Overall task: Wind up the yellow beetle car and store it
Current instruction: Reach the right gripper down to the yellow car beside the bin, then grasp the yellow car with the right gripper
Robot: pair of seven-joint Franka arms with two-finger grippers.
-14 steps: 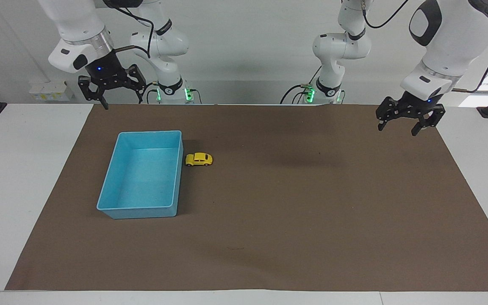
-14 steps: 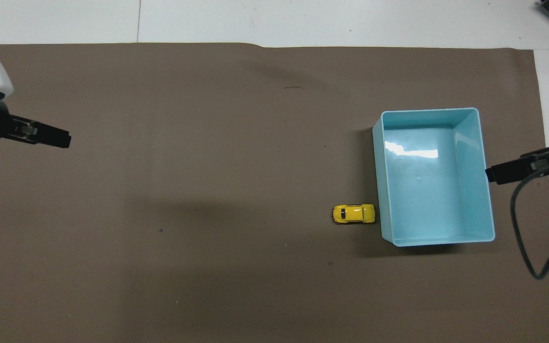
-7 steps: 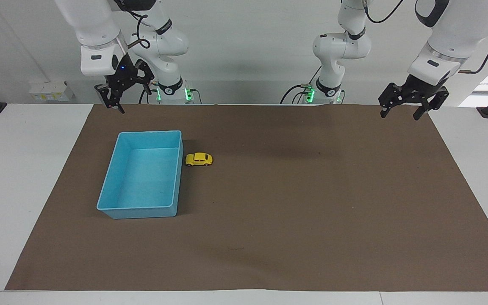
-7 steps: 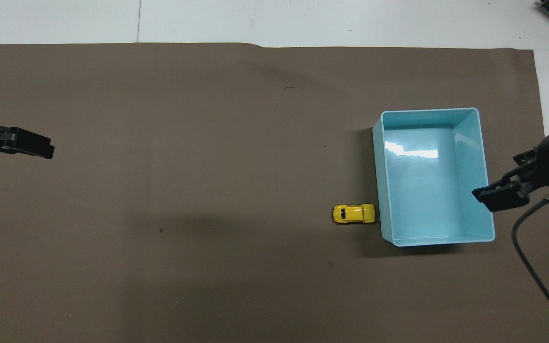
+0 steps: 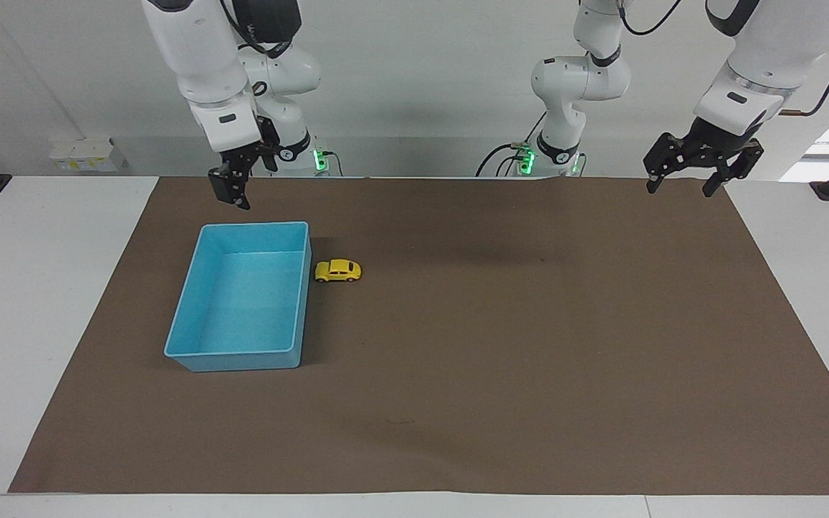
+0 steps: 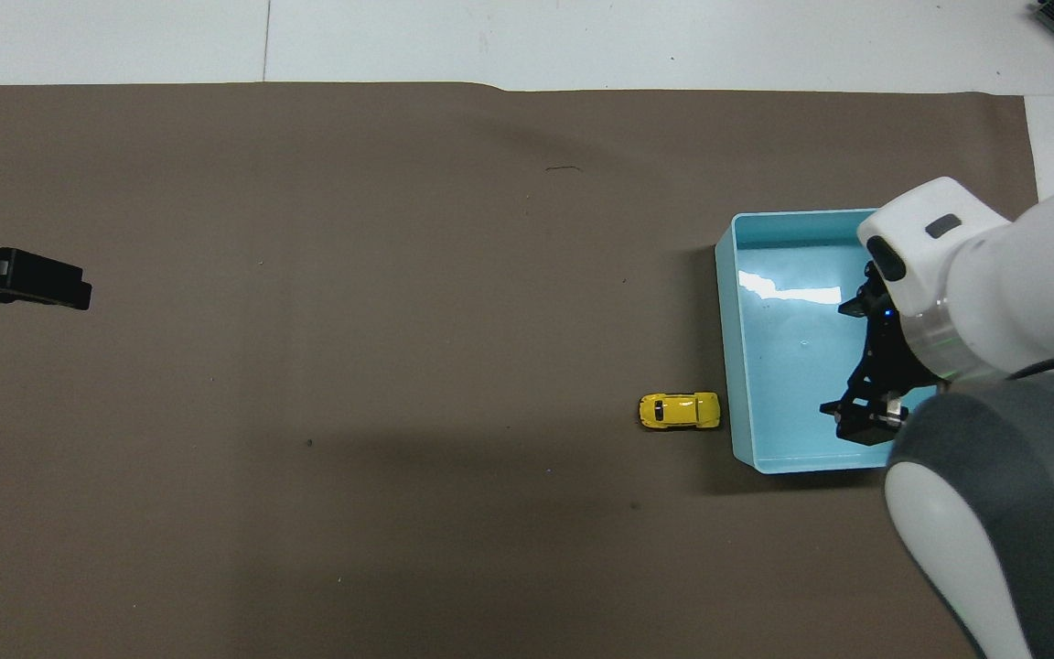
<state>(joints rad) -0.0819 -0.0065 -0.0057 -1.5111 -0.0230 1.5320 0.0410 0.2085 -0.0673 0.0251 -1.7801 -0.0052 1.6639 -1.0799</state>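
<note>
I will next close my right gripper on the yellow beetle car's half (image 6: 696,410) nearest the blue tray.
The yellow beetle car (image 5: 338,270) stands on its wheels on the brown mat, close beside the blue tray's (image 5: 242,354) long wall on the side toward the left arm's end. It shows again in the overhead view as the same car (image 6: 680,411) by the tray (image 6: 725,348), which has nothing in it. My right gripper (image 5: 232,194) hangs raised over the tray's rim nearest the robots, turned edge-on and holding nothing; from overhead the right gripper (image 6: 867,423) covers part of the tray. My left gripper (image 5: 679,188) hangs open and empty above the mat's corner at its own end.
The brown mat (image 5: 501,345) covers most of the white table. Only the tip of the left gripper (image 6: 65,289) shows in the overhead view. White wall sockets and the arms' bases stand along the robots' end.
The right arm swung in from the table's end to over the tray, turning its gripper edge-on. The left gripper rose and drew back slightly. Car and tray have not moved.
</note>
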